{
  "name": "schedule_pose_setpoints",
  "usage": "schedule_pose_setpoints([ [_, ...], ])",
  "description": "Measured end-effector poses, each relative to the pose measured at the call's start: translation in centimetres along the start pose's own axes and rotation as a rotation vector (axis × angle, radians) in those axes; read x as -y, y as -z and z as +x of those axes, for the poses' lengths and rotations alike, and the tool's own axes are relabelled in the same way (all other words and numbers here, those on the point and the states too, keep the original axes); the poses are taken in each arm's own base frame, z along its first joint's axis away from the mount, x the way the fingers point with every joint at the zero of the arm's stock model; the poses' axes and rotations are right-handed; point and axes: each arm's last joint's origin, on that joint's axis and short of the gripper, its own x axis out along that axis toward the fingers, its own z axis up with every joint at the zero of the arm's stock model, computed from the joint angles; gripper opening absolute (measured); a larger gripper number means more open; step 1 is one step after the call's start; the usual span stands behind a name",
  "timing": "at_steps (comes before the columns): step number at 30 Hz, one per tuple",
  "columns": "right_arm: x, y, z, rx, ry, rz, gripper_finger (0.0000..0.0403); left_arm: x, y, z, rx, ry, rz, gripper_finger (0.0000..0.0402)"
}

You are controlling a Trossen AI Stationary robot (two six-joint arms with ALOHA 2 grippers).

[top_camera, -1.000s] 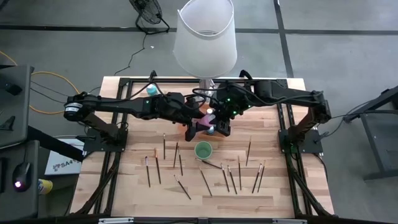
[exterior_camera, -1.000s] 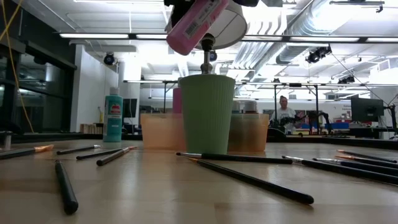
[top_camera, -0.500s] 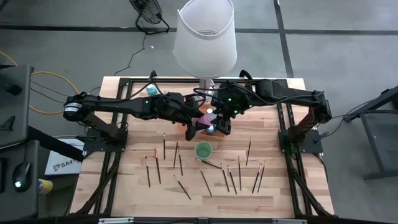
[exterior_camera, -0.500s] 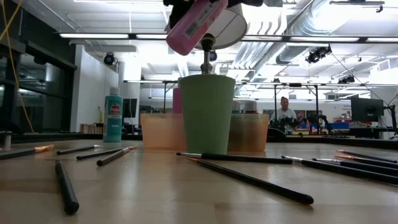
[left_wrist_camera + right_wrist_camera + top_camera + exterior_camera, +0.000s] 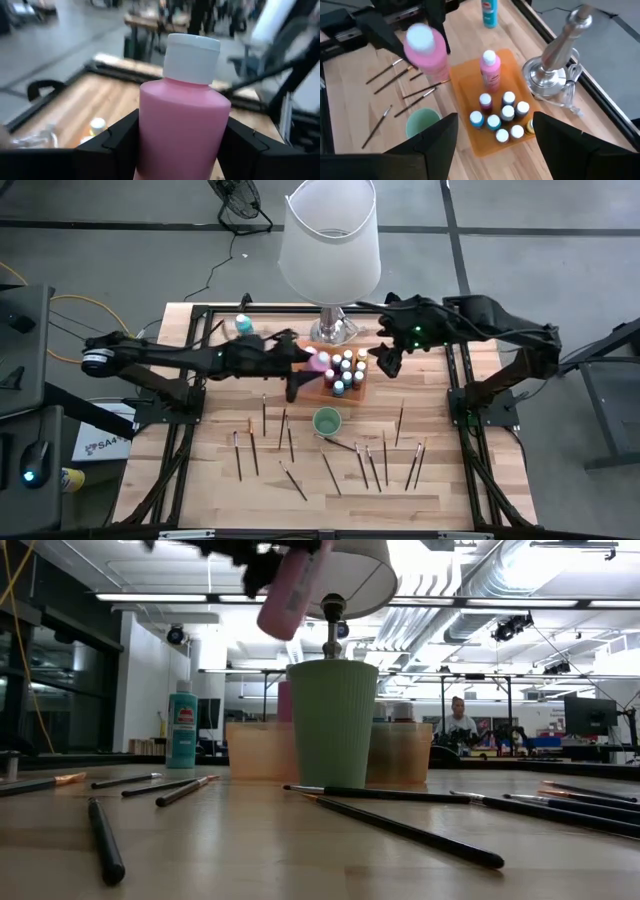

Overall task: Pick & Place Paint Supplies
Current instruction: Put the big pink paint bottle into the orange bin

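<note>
Next, I release the pink bottle, now hanging above the tray's end, with my left gripper on the orange tray (image 5: 303,381), just in front of the other pink bottle.
A pink bottle (image 5: 182,125) with a white cap hangs in the air above the left end of the orange tray (image 5: 356,388), with my left gripper (image 5: 306,368) shut on it. On the tray stand several small paint bottles (image 5: 501,117) and a second pink bottle (image 5: 490,71). A teal bottle (image 5: 243,326) stands at the far left. Dark-handled brushes (image 5: 330,472) lie scattered on the near half of the table. My right gripper (image 5: 386,362) hovers open above the tray's right end with nothing between its fingers. My left gripper pinches the pink bottle's body (image 5: 150,145) between its two fingers (image 5: 117,145), on opposite sides below the shoulder. The fingers come nearly level from the table's left and lie across the bottle, cap up. The bottle (image 5: 287,592) is lifted clear and tilted, cap end higher.
A green ribbed cup (image 5: 326,421) stands near the middle of the table among the brushes. A big lamp with a white shade (image 5: 330,240) and a metal foot (image 5: 555,70) stands just beyond the tray. A black frame (image 5: 190,310) rims the table.
My right gripper has risen and drawn back toward the table's right edge, away from the pink bottle. My left gripper has pulled back toward the left with the bottle, which stays lifted and now stands a little steeper. The tray's bottles, covered before, now show.
</note>
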Motion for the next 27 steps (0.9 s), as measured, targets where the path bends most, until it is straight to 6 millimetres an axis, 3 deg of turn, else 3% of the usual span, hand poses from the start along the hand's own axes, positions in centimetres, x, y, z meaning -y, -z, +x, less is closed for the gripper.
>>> schedule_pose_setpoints([
  [7, 0.0, 0.6, -1.0, 0.001, 0.022, 0.018, 0.025, -1.4, 4.9, -1.4, 0.241, -0.04, -0.051, 0.0207],
  [11, -0.3, 0.7, -1.0, 0.009, 0.033, 0.01, 0.025, -2.1, 7.4, -1.7, 0.234, -0.111, -0.055, 0.0207],
  [17, -0.3, 0.7, -1.0, 0.011, 0.034, 0.014, 0.025, -2.6, 9.4, -1.8, 0.213, -0.159, -0.054, 0.0207],
  [27, -0.3, 0.7, -0.9, 0.01, 0.034, 0.039, 0.025, -3.1, 12.4, 0.3, 0.153, -0.186, -0.041, 0.0207],
])
